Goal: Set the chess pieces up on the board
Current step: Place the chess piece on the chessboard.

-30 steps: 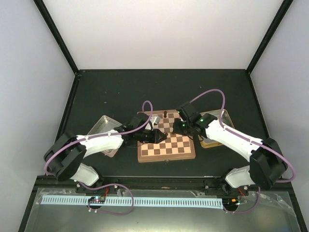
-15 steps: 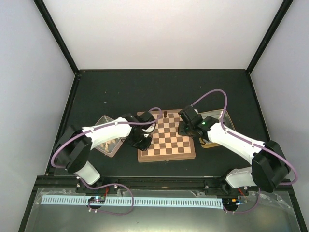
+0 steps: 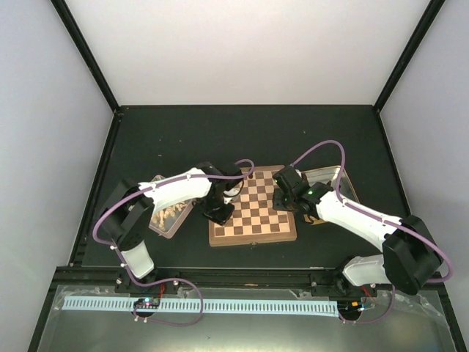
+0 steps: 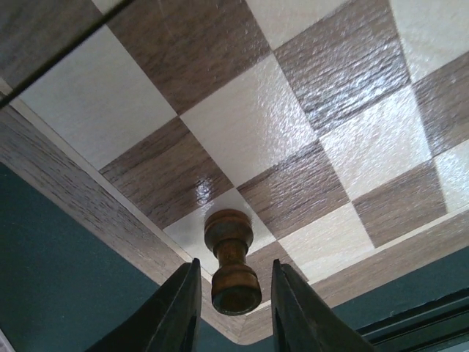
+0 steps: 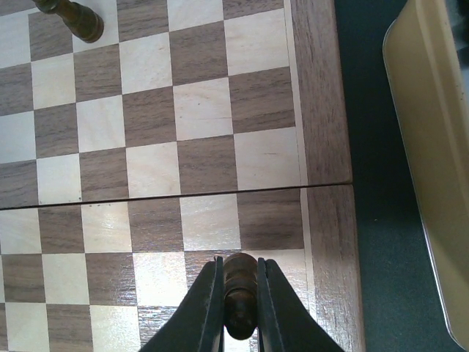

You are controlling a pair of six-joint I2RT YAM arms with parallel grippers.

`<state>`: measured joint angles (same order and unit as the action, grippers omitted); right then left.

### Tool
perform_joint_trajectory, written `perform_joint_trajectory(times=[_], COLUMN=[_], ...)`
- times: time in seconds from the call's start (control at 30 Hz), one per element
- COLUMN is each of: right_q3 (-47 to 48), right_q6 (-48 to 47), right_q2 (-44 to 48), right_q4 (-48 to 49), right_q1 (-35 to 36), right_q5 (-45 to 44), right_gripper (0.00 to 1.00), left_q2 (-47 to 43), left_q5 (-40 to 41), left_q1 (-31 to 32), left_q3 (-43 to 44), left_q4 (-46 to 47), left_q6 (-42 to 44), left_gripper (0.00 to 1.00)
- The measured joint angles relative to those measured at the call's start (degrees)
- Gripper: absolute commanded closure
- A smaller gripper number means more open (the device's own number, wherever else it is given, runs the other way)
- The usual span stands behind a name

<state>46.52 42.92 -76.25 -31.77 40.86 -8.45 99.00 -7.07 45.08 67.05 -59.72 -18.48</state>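
Note:
My right gripper will set the dark piece down on the light square (image 3: 271, 205) (image 5: 211, 222) that is below the seam and beside the dark edge square. The piece is held just over the board now.
The board (image 3: 253, 209) lies at the table's middle. In the left wrist view a dark brown chess piece (image 4: 231, 258) stands upright on a light edge square. My left gripper (image 4: 234, 297) straddles its top, open, with a gap showing on each side. Seen from above, this gripper (image 3: 219, 213) hangs over the board's left edge. My right gripper (image 5: 239, 308) is shut on another dark chess piece (image 5: 239, 293), held just over the board's right side (image 3: 283, 195). A third dark piece (image 5: 79, 19) stands farther off on the board.
A metal tray (image 3: 170, 227) with pale cream pieces (image 3: 170, 213) sits left of the board, partly under my left arm. A gold-coloured tray (image 3: 327, 179) lies right of the board, its rim (image 5: 429, 147) close to my right gripper. Purple cables arch over both arms.
My left arm has swung from the board's middle to its left edge and its jaws are opening around the dark piece. The right gripper has barely shifted and keeps its hold.

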Motion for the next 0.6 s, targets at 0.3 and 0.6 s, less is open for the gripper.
perform_joint_trajectory(times=[0.3, 0.6], right_q3=[-0.2, -0.2], right_q6=[-0.8, -1.9], right_q2=[0.0, 0.0], right_q4=[1.6, 2.3], right_q1=[0.0, 0.0], right_q5=[1.2, 1.8], right_gripper=[0.98, 0.98], left_q2=[-1.8, -5.7], left_q5=[-0.2, 1.4], left_q1=[0.0, 0.0], left_q3=[-1.2, -3.9], left_q4=[2.3, 5.4], left_q6=[-2.8, -6.5], left_gripper=[0.79, 0.98])
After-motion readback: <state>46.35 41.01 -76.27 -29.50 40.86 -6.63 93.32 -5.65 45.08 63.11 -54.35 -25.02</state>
